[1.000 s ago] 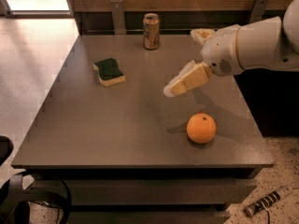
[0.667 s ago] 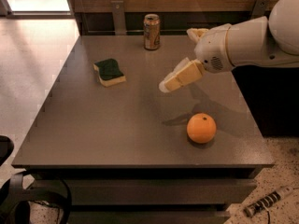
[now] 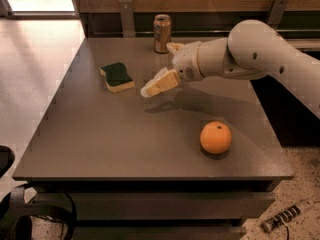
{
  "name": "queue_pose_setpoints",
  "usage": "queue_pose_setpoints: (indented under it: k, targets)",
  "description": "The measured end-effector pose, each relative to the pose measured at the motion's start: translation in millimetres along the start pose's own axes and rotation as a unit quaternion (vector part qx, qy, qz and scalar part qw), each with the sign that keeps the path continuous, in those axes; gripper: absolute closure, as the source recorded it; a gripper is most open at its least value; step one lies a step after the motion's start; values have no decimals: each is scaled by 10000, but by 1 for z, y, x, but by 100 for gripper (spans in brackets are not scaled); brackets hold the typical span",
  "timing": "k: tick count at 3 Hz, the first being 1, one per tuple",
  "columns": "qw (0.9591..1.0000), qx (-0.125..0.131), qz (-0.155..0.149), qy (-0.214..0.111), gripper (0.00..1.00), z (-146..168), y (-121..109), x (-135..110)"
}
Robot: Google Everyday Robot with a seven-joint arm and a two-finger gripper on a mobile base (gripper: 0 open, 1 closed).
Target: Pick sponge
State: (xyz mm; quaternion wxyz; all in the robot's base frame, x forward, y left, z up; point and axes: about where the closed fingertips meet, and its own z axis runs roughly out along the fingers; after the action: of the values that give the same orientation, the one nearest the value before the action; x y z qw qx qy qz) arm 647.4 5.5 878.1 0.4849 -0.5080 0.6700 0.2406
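The sponge's end (image 3: pixel 127 82) that faces the orange should be reached by my gripper next and gripped there.
The sponge (image 3: pixel 117 76), dark green on top with pale yellow foam below, lies flat on the left back part of the grey table (image 3: pixel 100 134). My gripper (image 3: pixel 156 69) hovers above the table just right of the sponge, apart from it. Its pale yellow fingers (image 3: pixel 159 83) are spread open and hold nothing. The white arm reaches in from the right.
A drink can (image 3: pixel 161 33) stands upright at the table's back edge, behind the gripper. An orange (image 3: pixel 215 137) sits on the front right of the table. A wooden wall with a rail runs behind the table. A cable lies on the floor at the lower left.
The gripper has moved left across the table toward the sponge, staying open. The sponge, can and orange have not moved.
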Motion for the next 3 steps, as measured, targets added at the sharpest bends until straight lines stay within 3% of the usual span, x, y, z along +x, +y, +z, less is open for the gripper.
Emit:
queue_pose_setpoints:
  k: [2,3]
  targets:
    - [9941,-366,366,-955,0,71,10,12]
    - [9899,-417,362,-1309,0,87,16,-1]
